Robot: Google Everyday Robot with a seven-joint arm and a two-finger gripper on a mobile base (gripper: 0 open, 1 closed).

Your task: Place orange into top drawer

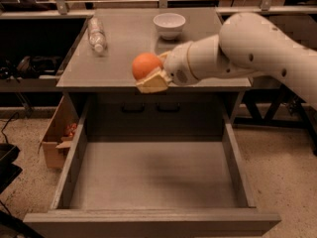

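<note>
The robot's gripper will put the orange down on the front middle of the top drawer's bare bottom (157,171).
The orange (145,64) is round and orange and is held in my gripper (152,73), which is shut on it with cream fingers. The gripper holds it in the air over the front edge of the grey cabinet top (124,38). The top drawer (148,175) is pulled wide open below and in front, grey, shallow and bare inside. The white arm reaches in from the right.
A white bowl (169,25) stands at the back of the cabinet top. A clear plastic bottle (96,34) lies at its left. A recessed panel with two dark handles (151,108) sits behind the drawer. A cardboard box (58,135) stands on the floor at left.
</note>
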